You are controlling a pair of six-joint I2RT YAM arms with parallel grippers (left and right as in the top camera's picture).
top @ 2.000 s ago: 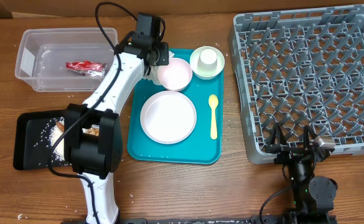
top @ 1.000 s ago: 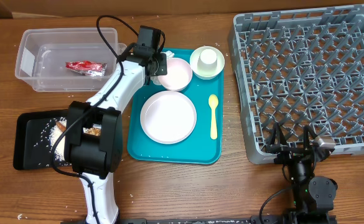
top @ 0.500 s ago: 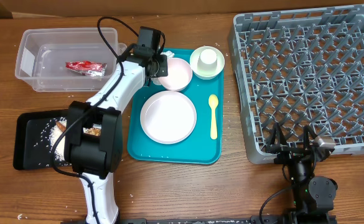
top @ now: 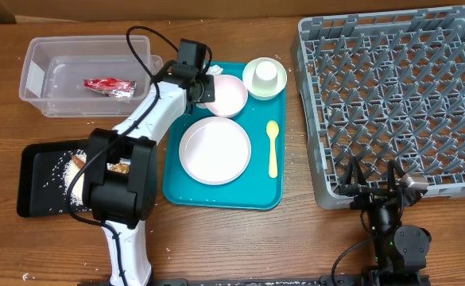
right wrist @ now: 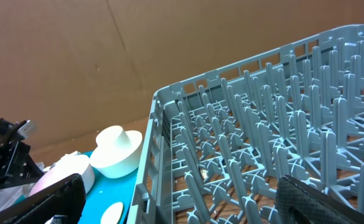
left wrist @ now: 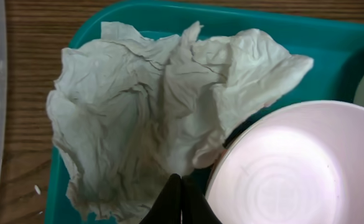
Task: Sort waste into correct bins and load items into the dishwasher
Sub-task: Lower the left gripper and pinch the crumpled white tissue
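Note:
The left gripper is closed against the rim of the pale pink bowl at the napkin's edge, so it should open, move away and pinch the napkin's crumpled folds [left wrist: 129, 134].
The crumpled white napkin [left wrist: 138, 106] lies on the teal tray's far left corner, beside the pale pink bowl [left wrist: 294, 168]. My left gripper [left wrist: 177, 186] is shut, its tips pinched at the napkin's near edge. In the overhead view it [top: 205, 83] covers most of the napkin [top: 214, 70], next to the pink bowl [top: 227, 97]. The white plate [top: 215, 149], the yellow spoon [top: 272, 148] and the white cup [top: 265, 73] in the whitish bowl [top: 252, 86] sit on the tray. My right gripper [top: 373, 189] is open and empty at the grey rack's [top: 391, 95] front edge.
The clear tub [top: 49, 63] at the far left holds the red wrapper [top: 109, 84]. The black tray [top: 33, 183] holds rice and brown bits [top: 119, 166]. The teal tray [top: 256, 191] lies in the middle. In the right wrist view the rack [right wrist: 262, 124] fills the right part of the frame.
My left gripper has shifted down and a little to the front, onto the napkin beside the pink bowl. The right arm has not moved.

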